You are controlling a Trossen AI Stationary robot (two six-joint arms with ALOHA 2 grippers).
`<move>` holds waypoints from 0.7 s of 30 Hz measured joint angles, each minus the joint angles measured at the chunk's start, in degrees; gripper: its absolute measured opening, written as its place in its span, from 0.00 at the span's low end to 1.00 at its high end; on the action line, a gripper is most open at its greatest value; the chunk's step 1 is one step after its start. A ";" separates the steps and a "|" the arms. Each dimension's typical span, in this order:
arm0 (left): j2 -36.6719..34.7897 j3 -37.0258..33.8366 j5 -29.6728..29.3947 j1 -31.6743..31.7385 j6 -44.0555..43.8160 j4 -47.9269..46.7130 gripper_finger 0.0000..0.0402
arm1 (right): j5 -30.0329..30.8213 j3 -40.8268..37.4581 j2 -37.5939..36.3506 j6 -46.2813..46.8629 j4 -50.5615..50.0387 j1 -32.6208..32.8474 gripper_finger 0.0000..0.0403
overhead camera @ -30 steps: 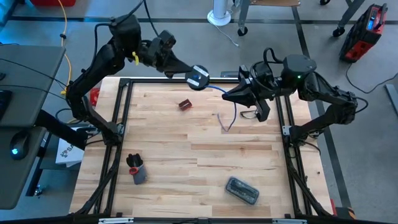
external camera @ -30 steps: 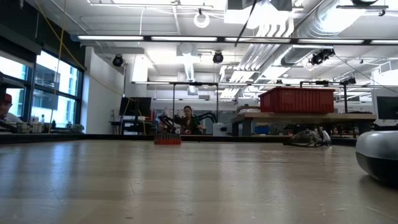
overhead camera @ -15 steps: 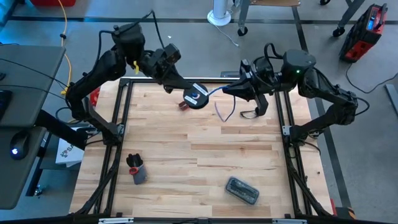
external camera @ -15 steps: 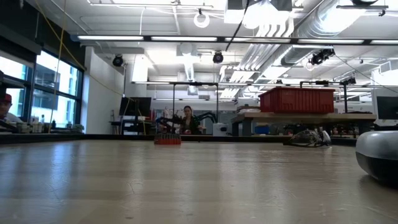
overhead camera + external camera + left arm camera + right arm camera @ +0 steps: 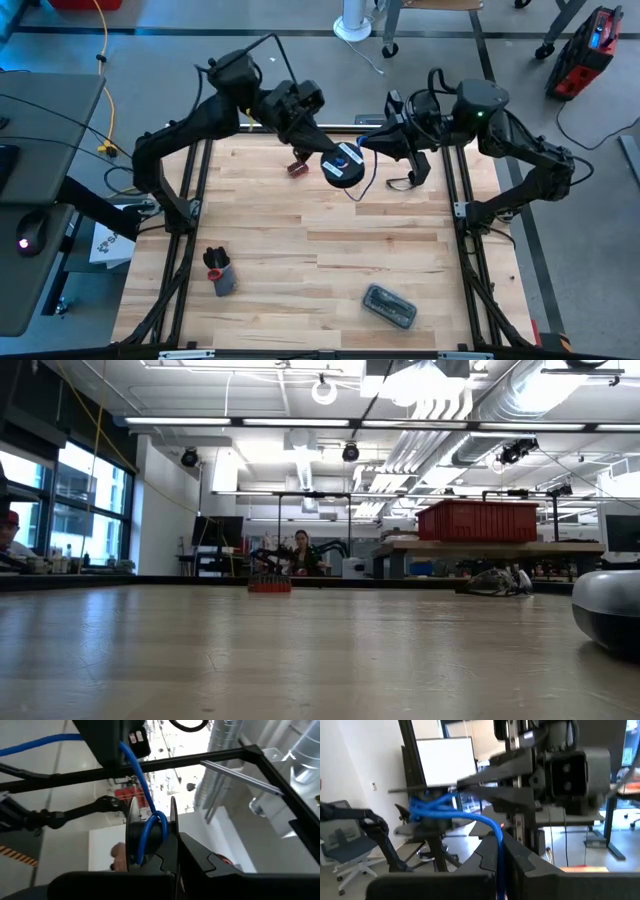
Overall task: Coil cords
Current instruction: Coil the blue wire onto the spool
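The blue cord is pinched by my right gripper close to the reel, so that gripper should open and regrip farther (image 5: 364, 195) along while my left gripper draws the reel away.
A small round black reel (image 5: 342, 165) with a blue patch hangs in the air over the table's far middle, with my left gripper (image 5: 330, 156) shut on it. The left wrist view shows the reel (image 5: 150, 832) edge-on, with the blue cord (image 5: 145, 785) wound between its two discs. From there the cord runs to my right gripper (image 5: 366, 143), which is shut on it just right of the reel. A slack loop of cord (image 5: 366, 186) hangs below. Neither gripper shows in the low view. My left gripper pinches the reel between its two fingers, one on each face of a single disc, close to the rim. The fingers come roughly level from the table's far left. The reel is lifted clear, one face up. My right gripper pinches the blue cord (image 5: 496, 836) between its shut fingers, which point level toward the table's left. From the fingers the cord rises to the reel (image 5: 427, 807), curved rather than taut.
A small red block (image 5: 297, 168) lies on the table just left of the reel. A dark cylinder with a red end (image 5: 218, 272) lies near left, and a grey case (image 5: 390, 306) near right. A black frame (image 5: 200, 160) rings the wooden table.
My left gripper has carried the reel from over the far frame bar toward the near edge and the right, up close to my right gripper, rolling as it went. The cord between reel and right gripper has grown shorter. My right gripper has kept its place.
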 joint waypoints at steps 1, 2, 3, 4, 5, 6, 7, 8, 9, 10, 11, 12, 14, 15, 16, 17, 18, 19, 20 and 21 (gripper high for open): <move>0.48 0.00 0.05 -0.11 -0.71 1.21 0.00 | 0.00 0.00 0.21 0.02 0.87 0.00 0.00; 0.78 0.00 0.07 -0.25 -1.38 2.35 0.00 | 0.00 0.00 0.29 0.11 1.42 0.00 0.00; 1.17 0.00 0.22 -0.27 -1.82 2.97 0.00 | -0.01 0.00 0.48 0.31 1.73 0.00 0.00; 1.69 0.00 0.27 -0.27 -2.03 4.19 0.00 | -0.04 0.02 0.83 0.65 2.25 0.00 0.00; 2.07 0.00 0.33 -0.27 -2.47 5.30 0.00 | -0.02 0.02 0.98 0.89 2.50 0.00 0.00; 2.34 0.00 0.38 -0.27 -3.19 6.26 0.00 | -0.04 0.02 1.30 1.01 2.19 0.02 0.00; 2.74 0.00 0.37 -0.27 -3.66 7.53 0.00 | -0.04 0.00 1.72 1.02 2.46 0.08 0.00; 3.05 0.00 0.34 -0.27 -4.19 8.61 0.00 | -0.04 0.00 1.91 1.15 2.78 0.20 0.00; 3.16 0.00 0.34 -0.27 -4.63 9.46 0.00 | -0.04 0.00 2.22 1.46 2.90 0.38 0.00; 3.16 0.00 0.21 -0.27 -4.85 9.99 0.00 | -0.03 0.00 2.56 1.87 3.75 0.57 0.00; 3.16 0.00 -0.10 -0.27 -4.73 10.75 0.00 | -0.02 0.00 2.67 2.27 4.43 0.73 0.00; 3.14 0.00 -0.46 -0.10 -4.36 11.27 0.00 | -0.04 0.00 2.85 2.33 4.76 0.95 0.00; 3.13 0.00 -0.56 0.37 -3.43 12.70 0.00 | -0.03 0.00 3.12 2.33 6.15 1.48 0.00; 3.13 0.00 -0.59 0.58 -3.24 13.30 0.00 | 0.06 0.00 3.31 2.43 6.54 1.62 0.00; 3.14 0.00 -0.95 0.75 -3.26 14.46 0.00 | 0.22 0.01 3.60 2.63 7.68 1.75 0.00; 3.14 0.00 -1.47 0.89 -3.46 15.30 0.00 | 0.46 0.00 3.75 3.07 8.44 1.85 0.00; 3.14 0.00 -1.81 0.96 -3.88 15.66 0.00 | 0.68 0.01 4.20 3.73 9.34 1.90 0.00; 3.14 0.00 -1.91 0.96 -4.36 16.03 0.00 | 0.81 0.03 4.65 4.09 10.85 1.90 0.00; 3.11 0.00 -1.86 0.96 -4.63 16.06 0.00 | 0.79 0.04 4.89 4.73 11.67 1.90 0.00; 3.11 0.00 -1.71 0.96 -4.81 16.02 0.00 | 0.74 0.02 5.44 5.16 12.54 1.90 0.00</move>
